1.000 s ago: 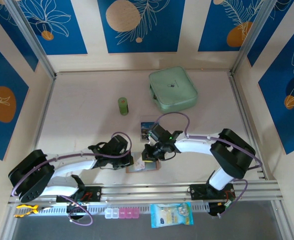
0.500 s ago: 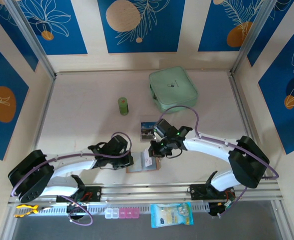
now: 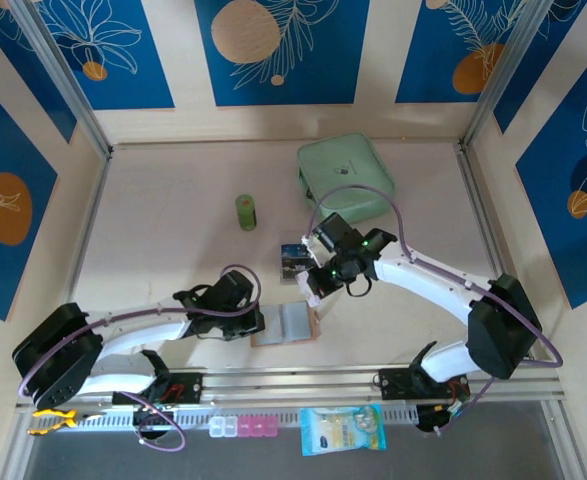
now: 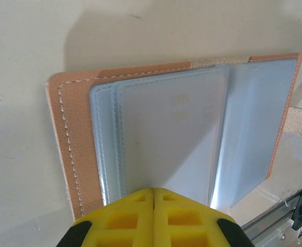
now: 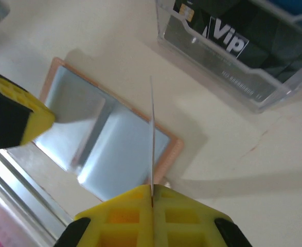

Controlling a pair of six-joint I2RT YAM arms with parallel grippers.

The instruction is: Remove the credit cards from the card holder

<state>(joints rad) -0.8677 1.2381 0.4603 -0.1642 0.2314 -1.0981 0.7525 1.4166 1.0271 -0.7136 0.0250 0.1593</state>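
Note:
I should set the pale credit card in the clear plastic box point(image 3: 299, 238) behind the blue card, using my right gripper.
The card holder point(image 3: 291, 325) lies open near the front edge, tan-pink outside with grey slots point(image 4: 166, 128) inside. My left gripper point(image 3: 257, 322) is shut, its yellow tips point(image 4: 154, 191) set down on the holder's left inner leaf. My right gripper point(image 3: 313, 284) hovers just beyond the holder point(image 5: 114, 139), shut on a pale credit card point(image 5: 152, 134) that I see edge-on, clear of the slots. The left gripper's finger point(image 5: 14, 116) shows at the holder's left side in the right wrist view.
A clear plastic box point(image 3: 295, 262) holding cards, one dark with "Vip" point(image 5: 228, 46), stands just beyond the right gripper. Farther back are a mint-green zip case point(image 3: 345, 180) and a small green cylinder point(image 3: 246, 212). A metal rail point(image 3: 373, 375) runs along the front.
The right gripper has drawn back from the holder toward the clear box, carrying the card out with it. The left gripper has stayed on the holder.

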